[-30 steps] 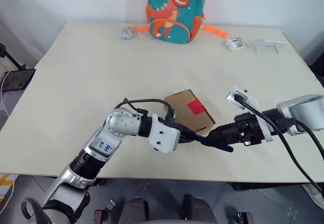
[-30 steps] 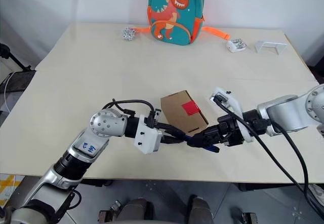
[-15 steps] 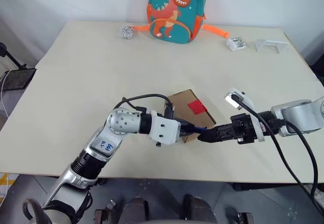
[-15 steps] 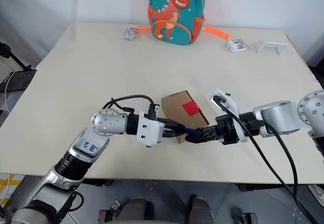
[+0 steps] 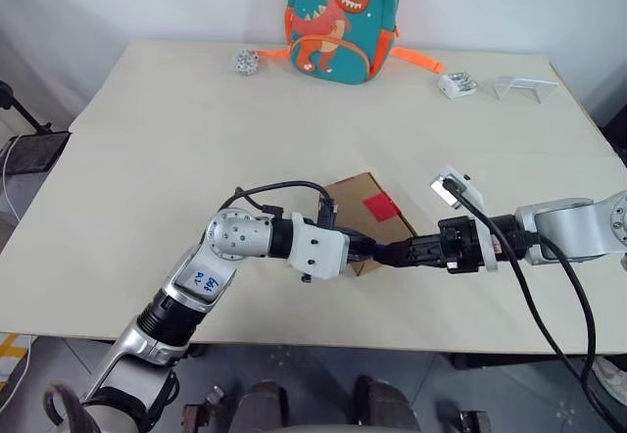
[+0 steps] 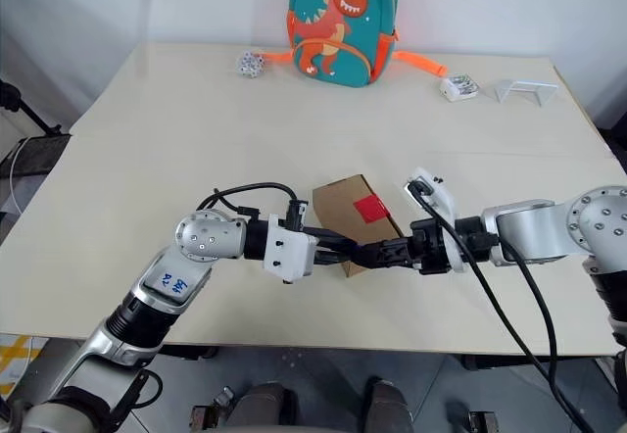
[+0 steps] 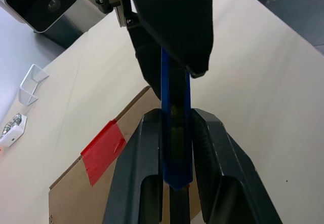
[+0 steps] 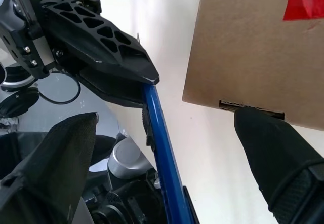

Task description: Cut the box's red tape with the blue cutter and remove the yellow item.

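Observation:
I need to take the blue cutter's handle (image 8: 169,176) with my right gripper before cutting the red tape, as my left gripper is clasping the blue cutter by its blade end.
The box (image 5: 364,214) lies closed on the table, near the front edge, with the red tape (image 5: 378,206) on its top. In front of the box my left gripper (image 5: 361,252) is shut on the blue cutter (image 7: 174,133), which points toward the right arm. My right gripper (image 5: 396,255) faces it, open. Its two fingers (image 8: 263,133) stand wide apart on either side of the cutter's free end (image 8: 162,153), without touching it. The box's side (image 8: 238,46) is just beyond them. The yellow item is hidden.
A teal dinosaur backpack (image 5: 338,22) stands at the table's far edge. A small grey ball (image 5: 245,61) is to its left. A white device (image 5: 457,84) and a white bracket (image 5: 524,86) are to its right. The table's front edge (image 5: 323,340) runs just under both arms.
My right gripper has slid left toward the left one, and its open fingers now straddle the cutter's free end. The left gripper has turned a little with the cutter, then held still.

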